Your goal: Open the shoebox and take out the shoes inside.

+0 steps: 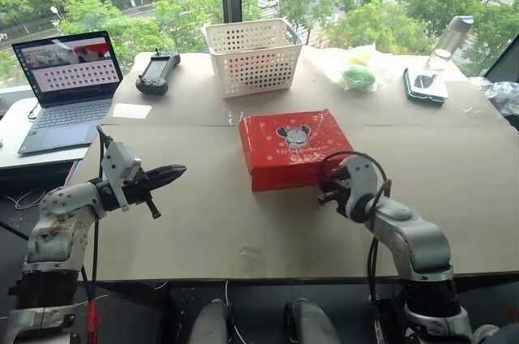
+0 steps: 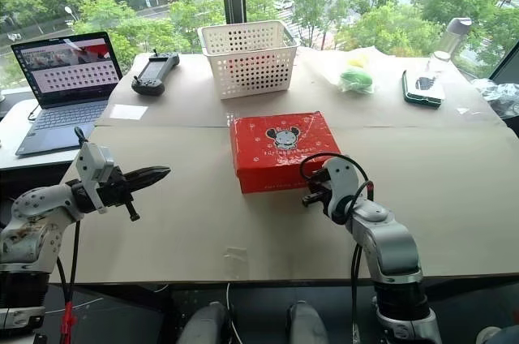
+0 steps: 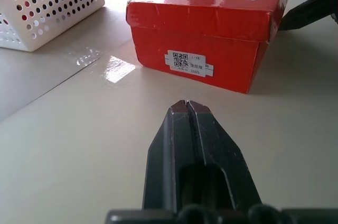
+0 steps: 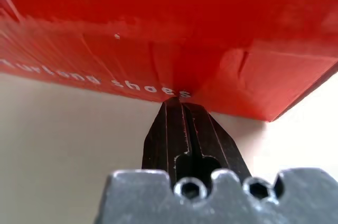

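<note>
Next, my right gripper should flip the lid of the red shoebox open, back toward the white perforated basket [image 1: 269, 103].
The red shoebox [image 1: 296, 149] lies in the middle of the table with its lid down; a cartoon mouse is printed on top. The shoes are hidden inside it. My left gripper [image 1: 180, 170] hovers shut over the table to the left of the box, pointing at its short labelled end [image 3: 187, 63] and well apart from it. In its wrist view the fingertips [image 3: 187, 103] are pressed together. My right gripper [image 4: 174, 101] is shut too. Its tip is against the box's near long side, at the bottom edge by the white lettering, close to the right corner.
A white perforated basket [image 1: 253, 56] stands behind the box. At the back left are a laptop [image 1: 69, 84] and a black controller [image 1: 156, 70]. A green item in a plastic bag [image 1: 357, 75], a dark case [image 1: 424, 84] and a bottle [image 1: 450, 40] sit back right.
</note>
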Action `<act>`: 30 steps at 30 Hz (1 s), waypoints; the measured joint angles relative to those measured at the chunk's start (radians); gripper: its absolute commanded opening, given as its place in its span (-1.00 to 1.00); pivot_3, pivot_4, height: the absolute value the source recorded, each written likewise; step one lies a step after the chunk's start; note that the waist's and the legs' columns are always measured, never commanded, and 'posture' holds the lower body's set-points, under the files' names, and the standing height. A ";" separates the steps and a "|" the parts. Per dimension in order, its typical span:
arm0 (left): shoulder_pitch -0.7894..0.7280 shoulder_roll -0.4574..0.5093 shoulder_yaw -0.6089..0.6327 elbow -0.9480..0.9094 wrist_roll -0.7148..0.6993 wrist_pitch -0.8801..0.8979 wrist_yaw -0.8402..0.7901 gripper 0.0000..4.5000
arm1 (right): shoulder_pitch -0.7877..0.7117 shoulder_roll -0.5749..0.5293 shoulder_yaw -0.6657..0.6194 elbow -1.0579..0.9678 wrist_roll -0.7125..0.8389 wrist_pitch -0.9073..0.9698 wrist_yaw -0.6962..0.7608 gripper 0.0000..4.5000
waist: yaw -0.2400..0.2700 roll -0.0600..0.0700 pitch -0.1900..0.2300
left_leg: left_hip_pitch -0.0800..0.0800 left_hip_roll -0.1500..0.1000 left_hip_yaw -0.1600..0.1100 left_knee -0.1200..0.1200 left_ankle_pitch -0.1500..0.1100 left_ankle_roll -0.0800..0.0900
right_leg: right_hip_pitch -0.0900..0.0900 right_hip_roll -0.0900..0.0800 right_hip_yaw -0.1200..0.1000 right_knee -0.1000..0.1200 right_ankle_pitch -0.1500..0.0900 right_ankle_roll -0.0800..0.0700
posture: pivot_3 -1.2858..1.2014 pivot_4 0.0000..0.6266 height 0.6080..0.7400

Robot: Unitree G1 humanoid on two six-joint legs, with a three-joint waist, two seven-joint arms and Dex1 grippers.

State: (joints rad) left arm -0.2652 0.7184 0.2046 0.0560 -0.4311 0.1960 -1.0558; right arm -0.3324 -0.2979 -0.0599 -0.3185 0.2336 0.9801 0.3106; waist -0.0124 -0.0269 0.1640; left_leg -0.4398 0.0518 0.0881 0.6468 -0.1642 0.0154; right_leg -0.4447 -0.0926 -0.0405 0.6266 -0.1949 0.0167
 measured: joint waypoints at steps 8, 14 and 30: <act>0.000 -0.003 -0.030 -0.001 0.010 0.001 0.015 -1.00 | -0.139 0.037 -0.065 -0.110 0.108 0.119 -0.012 -0.96 | -0.005 0.000 0.000 | 0.000 0.000 -0.001 0.000 0.000 0.000 | -0.002 0.000 0.001 0.001 0.001 -0.002 | 0.03 -0.52 0.90; 0.000 -0.004 -0.033 -0.002 0.019 0.003 0.026 -1.00 | -0.255 0.012 -0.057 -0.098 0.124 0.136 -0.028 -0.96 | -0.002 0.000 0.000 | 0.000 0.000 0.000 0.000 0.000 0.000 | -0.002 0.000 0.000 0.001 0.000 -0.002 | 0.03 -0.52 0.90; -0.011 -0.028 -0.077 -0.006 0.037 0.005 0.045 -1.00 | -0.845 -0.039 0.069 0.601 -0.006 -0.229 0.046 -0.96 | -0.013 0.000 0.000 | -0.008 -0.001 0.003 -0.004 0.000 0.001 | -0.011 0.000 0.001 0.003 0.005 -0.004 | 0.03 -0.52 0.90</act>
State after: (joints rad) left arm -0.2759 0.6900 0.1278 0.0497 -0.3941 0.2014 -1.0108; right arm -1.1777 -0.3369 0.0095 0.2830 0.2277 0.7511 0.3567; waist -0.0250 -0.0273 0.1637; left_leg -0.4477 0.0508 0.0912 0.6428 -0.1645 0.0168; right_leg -0.4552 -0.0929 -0.0390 0.6291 -0.1897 0.0129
